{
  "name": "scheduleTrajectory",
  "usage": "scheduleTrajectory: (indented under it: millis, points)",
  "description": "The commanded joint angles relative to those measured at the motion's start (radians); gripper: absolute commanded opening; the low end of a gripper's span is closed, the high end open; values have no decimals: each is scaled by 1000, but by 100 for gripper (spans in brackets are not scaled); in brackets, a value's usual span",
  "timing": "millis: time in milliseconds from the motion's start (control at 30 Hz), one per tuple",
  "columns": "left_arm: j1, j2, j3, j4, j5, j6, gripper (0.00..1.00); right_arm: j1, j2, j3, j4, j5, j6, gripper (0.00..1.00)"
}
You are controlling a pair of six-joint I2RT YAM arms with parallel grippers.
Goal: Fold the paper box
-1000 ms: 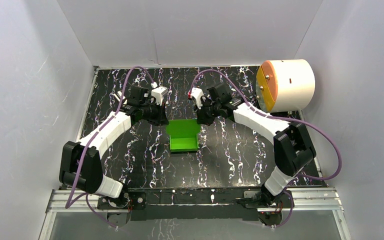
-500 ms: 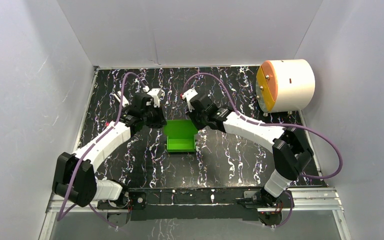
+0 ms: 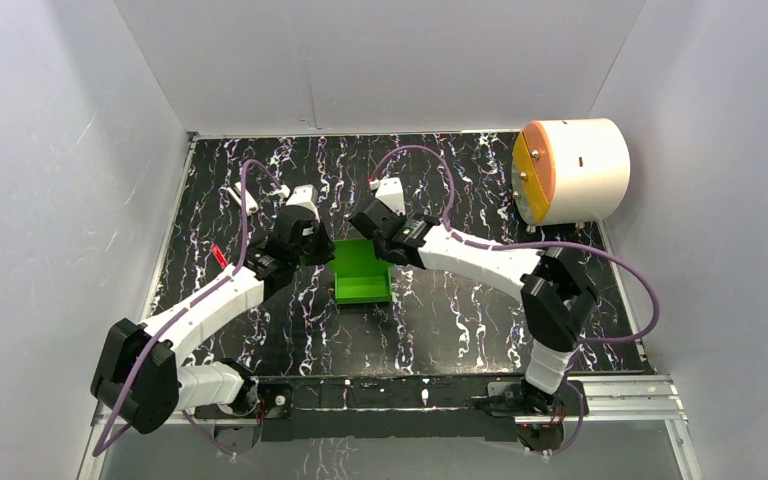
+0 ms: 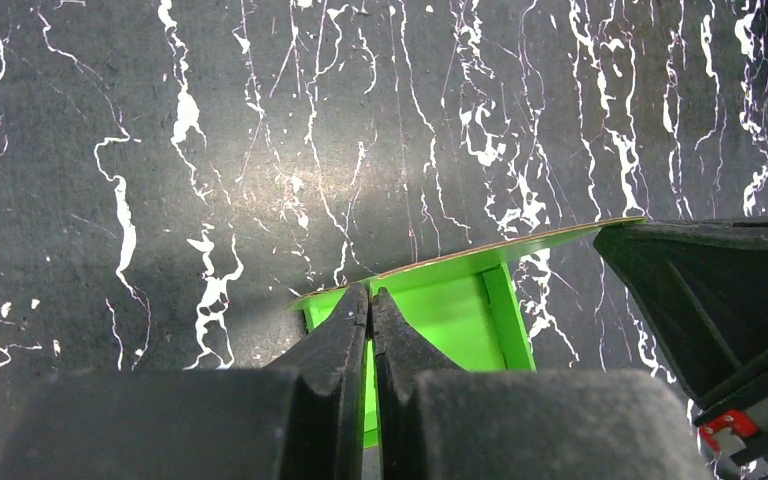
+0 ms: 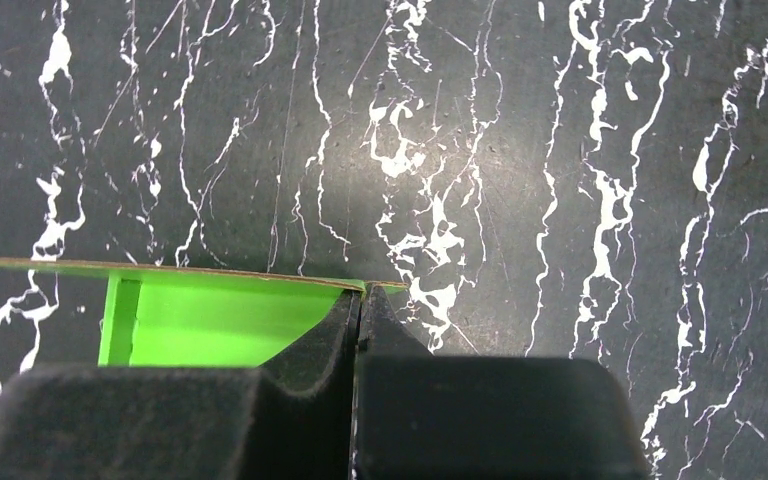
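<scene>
The end flap of the lid sticks straight out past the fingers of my right gripper, so my right gripper should open, turn and pinch the flap's crease (image 5: 364,284) to bend it.
The paper box (image 3: 362,272) is bright green card, a half-formed open tray with raised walls, in the middle of the black marbled table. My left gripper (image 3: 322,248) is shut on the box's far wall; in the left wrist view its fingertips (image 4: 371,296) pinch the thin green wall (image 4: 460,310) by the far left corner. My right gripper (image 3: 378,243) is shut on the right wall; in the right wrist view its tips (image 5: 360,293) pinch the card edge at the far right corner, with the green inside (image 5: 215,320) to their left.
A large white cylinder with an orange-yellow face (image 3: 568,171) lies at the back right of the table. White walls enclose the table on three sides. The right gripper's black body (image 4: 710,300) shows at the right of the left wrist view.
Both grippers have stayed almost in place at the box's far corners. The box has shifted slightly left and its walls stand as before.
</scene>
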Motion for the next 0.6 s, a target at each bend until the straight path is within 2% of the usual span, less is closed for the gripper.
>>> scheduleTrajectory:
  millis: [0, 200, 333, 567]
  points:
    - [-51, -45, -11, 114, -70, -80, 0, 37, 50, 91, -69, 109, 198, 0]
    - [-113, -38, -15, 123, -171, -96, 0, 46, 62, 99, -73, 139, 236, 0]
    - [-121, -39, -27, 130, -182, -100, 0, 49, 53, 95, -68, 155, 232, 0]
    - [-120, -45, 8, 87, -181, -2, 1, 44, 8, 54, 0, 115, 76, 2]
